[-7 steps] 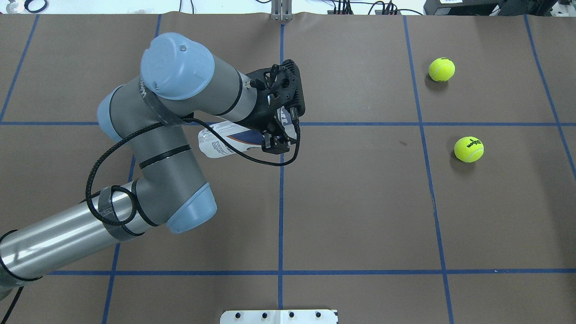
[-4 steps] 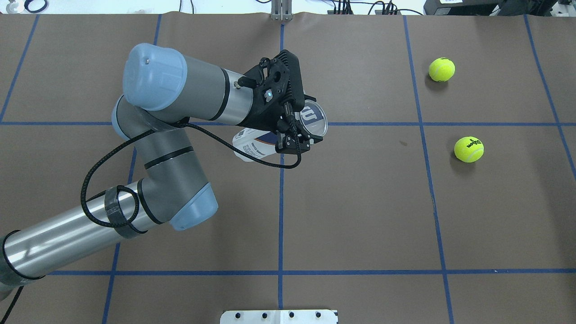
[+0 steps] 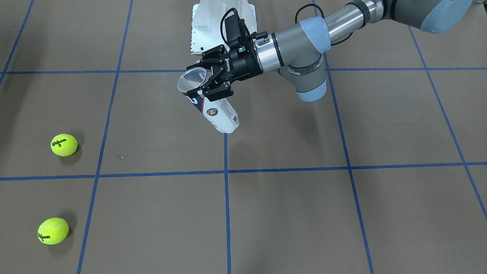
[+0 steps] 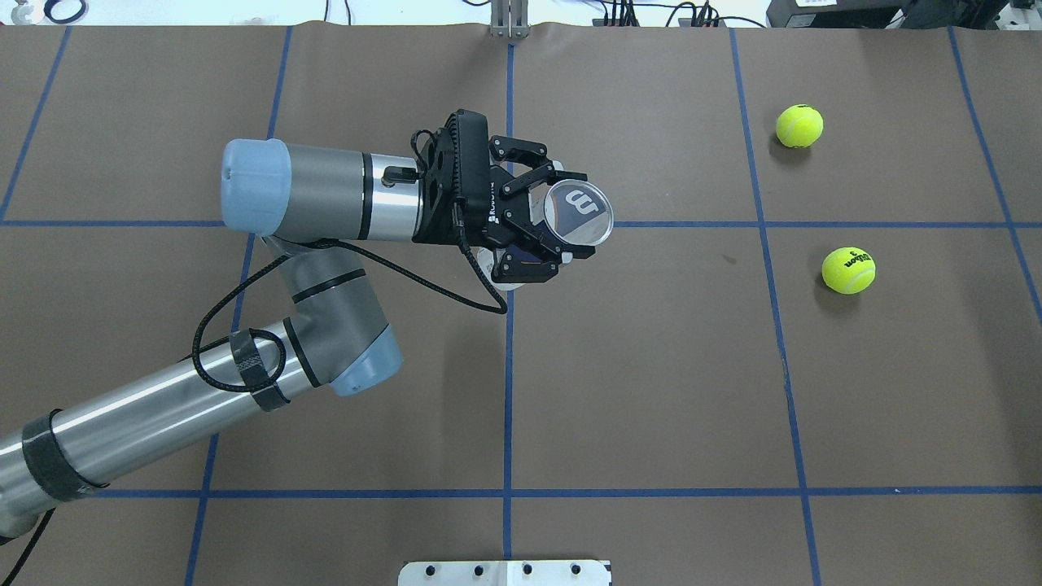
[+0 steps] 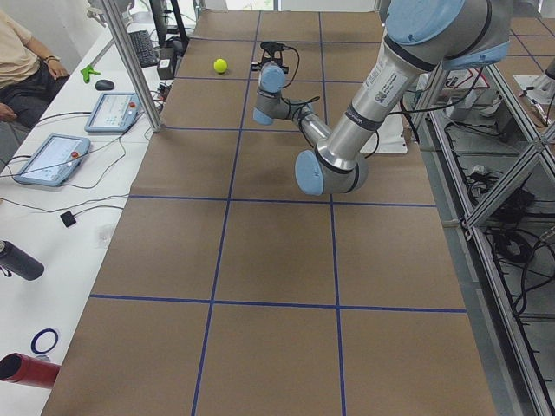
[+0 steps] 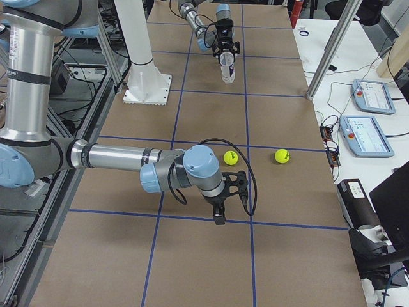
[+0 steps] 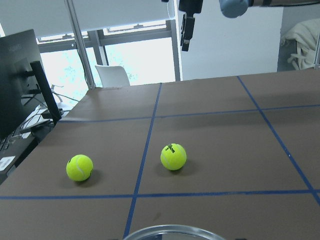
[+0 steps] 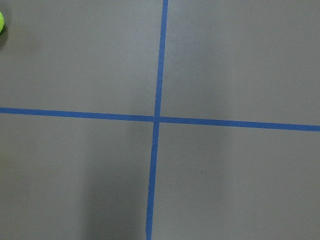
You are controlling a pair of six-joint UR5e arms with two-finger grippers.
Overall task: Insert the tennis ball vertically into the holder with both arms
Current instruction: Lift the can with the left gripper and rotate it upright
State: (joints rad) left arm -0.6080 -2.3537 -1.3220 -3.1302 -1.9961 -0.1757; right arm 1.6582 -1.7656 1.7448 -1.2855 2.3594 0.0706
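The holder, now held tilted above the table, will be let go upright by my left gripper over the blue tape line leading to the white pedestal base (image 3: 221, 132).
My left gripper (image 4: 567, 216) is shut on the holder (image 4: 580, 213), a clear can with a white and navy label. It holds the can above the table, tilted, with the open mouth up and the "W" showing inside. The front view shows the grip just below the mouth (image 3: 201, 78) and the can's body (image 3: 220, 114) slanting down. The can's metal rim (image 7: 175, 233) edges the left wrist view. Two tennis balls (image 4: 799, 126) (image 4: 848, 270) lie at the far right. My right gripper (image 6: 220, 214) hangs, pointing down, near those balls (image 6: 231, 157); I cannot tell whether it is open.
The white pedestal base (image 4: 505, 572) sits at the near table edge, also in the front view (image 3: 222, 26). A metal post (image 4: 509, 20) stands at the far edge. Blue tape lines grid the brown table (image 4: 651, 366). The right wrist view shows only table, tape and the edge of a tennis ball.
My left wrist has swung and rolled, carrying the holder to the right. The holder went from nearly level to tilted up, its open mouth now facing up. The balls have not moved.
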